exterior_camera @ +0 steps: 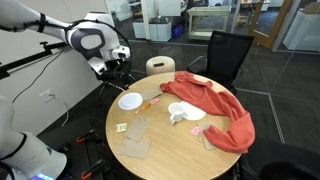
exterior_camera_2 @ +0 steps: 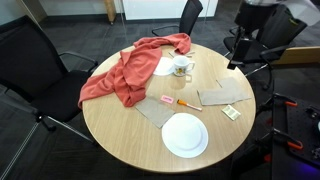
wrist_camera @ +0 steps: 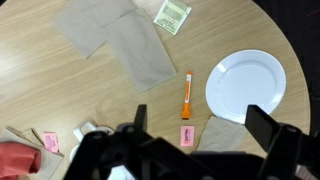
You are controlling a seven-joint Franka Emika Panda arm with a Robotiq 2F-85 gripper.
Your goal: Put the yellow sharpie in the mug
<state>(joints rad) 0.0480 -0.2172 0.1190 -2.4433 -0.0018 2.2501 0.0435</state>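
The robot's gripper will next move to the orange sharpie's end [exterior_camera: 149, 103] [wrist_camera: 186, 109] nearest the small pink piece and close there.
The yellow sharpie [wrist_camera: 186, 97], orange-yellow with a white end, lies flat on the round wooden table between brown paper napkins and a white plate. It shows in both exterior views [exterior_camera: 144, 105] [exterior_camera_2: 182, 102]. The white mug [exterior_camera: 177, 116] [exterior_camera_2: 182, 68] stands upright beside the red cloth. In the wrist view only a bit of the mug [wrist_camera: 88, 130] shows at the lower left, behind the gripper body. My gripper [wrist_camera: 205, 122] is open and empty. It hangs high above the table edge [exterior_camera: 118, 65] [exterior_camera_2: 238, 55], well above the sharpie.
A white plate [wrist_camera: 246, 86] [exterior_camera_2: 185, 135] lies right of the sharpie. Brown napkins [wrist_camera: 125, 40], a small pink piece [wrist_camera: 186, 135] and a yellowish square piece [wrist_camera: 172, 15] lie flat. The red cloth [exterior_camera: 215, 108] [exterior_camera_2: 125, 70] drapes off the table. A shallow white dish [exterior_camera: 195, 110] lies by the mug. Office chairs ring the table.
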